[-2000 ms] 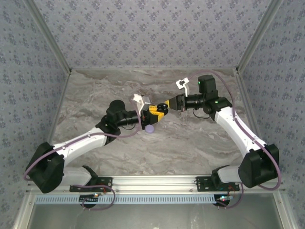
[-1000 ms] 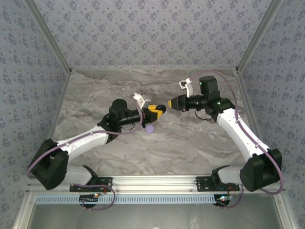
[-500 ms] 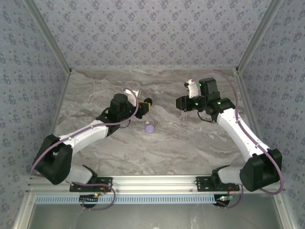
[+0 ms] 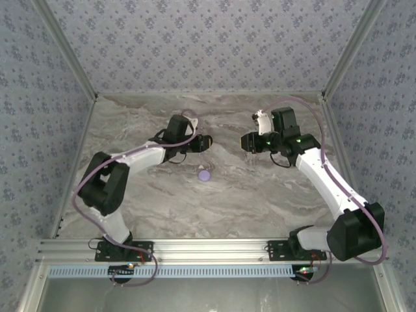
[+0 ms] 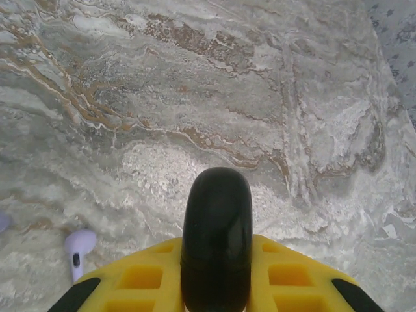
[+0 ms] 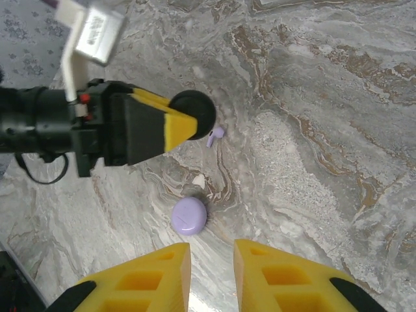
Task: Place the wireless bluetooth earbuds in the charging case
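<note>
I should let go of the black round disc with my left gripper on the bare marble [image 4: 214, 136] [image 5: 149, 141] just past the small lavender earbud.
The charging case [image 4: 205, 174] is a small round lavender puck lying closed on the marble, also seen in the right wrist view [image 6: 189, 215]. One small lavender earbud [image 6: 216, 136] with a short stem lies on the table just beyond the case and shows low in the left wrist view [image 5: 79, 249]. My left gripper [image 4: 204, 142] hovers behind the case, shut on a black round disc [image 5: 216, 234] that stands on edge between the yellow fingers [image 5: 143, 276]. My right gripper [image 6: 211, 250] is to the right of the case [image 4: 245, 141], slightly open with nothing between its fingers.
The marble table [image 4: 260, 195] is walled with patterned panels on three sides. Bare surface lies in front of the case and to both sides. The left gripper with its disc [image 6: 188, 114] hangs in the right wrist view, above the earbud.
The two grippers, which met above the case, have drawn apart. The left one carried the black disc back and away; the right one pulled back to the right.
</note>
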Robot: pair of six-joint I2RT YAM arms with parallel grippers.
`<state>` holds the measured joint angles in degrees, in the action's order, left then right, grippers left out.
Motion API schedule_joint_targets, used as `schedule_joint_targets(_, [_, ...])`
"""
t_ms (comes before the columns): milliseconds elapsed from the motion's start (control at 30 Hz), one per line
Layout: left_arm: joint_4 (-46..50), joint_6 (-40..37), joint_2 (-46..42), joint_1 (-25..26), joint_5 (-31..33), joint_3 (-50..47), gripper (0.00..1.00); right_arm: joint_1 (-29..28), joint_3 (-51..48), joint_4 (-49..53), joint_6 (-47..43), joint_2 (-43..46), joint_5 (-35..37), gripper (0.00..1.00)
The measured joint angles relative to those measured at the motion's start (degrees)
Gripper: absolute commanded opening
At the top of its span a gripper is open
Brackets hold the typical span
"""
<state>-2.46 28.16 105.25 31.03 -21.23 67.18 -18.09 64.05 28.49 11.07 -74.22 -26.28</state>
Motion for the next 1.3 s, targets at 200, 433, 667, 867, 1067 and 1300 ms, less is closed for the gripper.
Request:
schedule_joint_targets(200, [2.01, 0.9, 9.79, -1.66, -3.39, 8.72, 0.2, 0.02, -0.44, 0.11, 0.0, 0.0, -0.02, 0.27])
schedule_joint_targets(433, [6.62, 0.87, 17.46, -2.8, -4.79, 17.81, 0.2, 0.02, -0.48, 0.2, 0.0, 0.0, 0.0, 0.27])
schedule_joint_targets(667, [10.64, 0.39, 22.84, -2.97, -5.16, 24.22, 0.21, 0.13, -0.48, 0.74, 0.0, 0.0, 0.0, 0.27])
schedule_joint_targets(867, [13.53, -0.76, 24.79, -3.28, -5.2, 27.52, 0.31, 0.13, -0.48, 1.22, 0.0, 0.0, 0.0, 0.28])
schedule_joint_targets(1067, [16.39, -2.51, 26.12, -3.61, -4.63, 29.7, 0.46, 0.11, -0.5, 1.4, 0.0, 0.0, 0.2, 0.29])
schedule_joint_targets(1300, [18.51, -5.11, 25.57, -3.63, -2.64, 30.56, 0.52, 0.13, -1.2, 1.62, 0.0, 0.11, 1.09, 0.31])
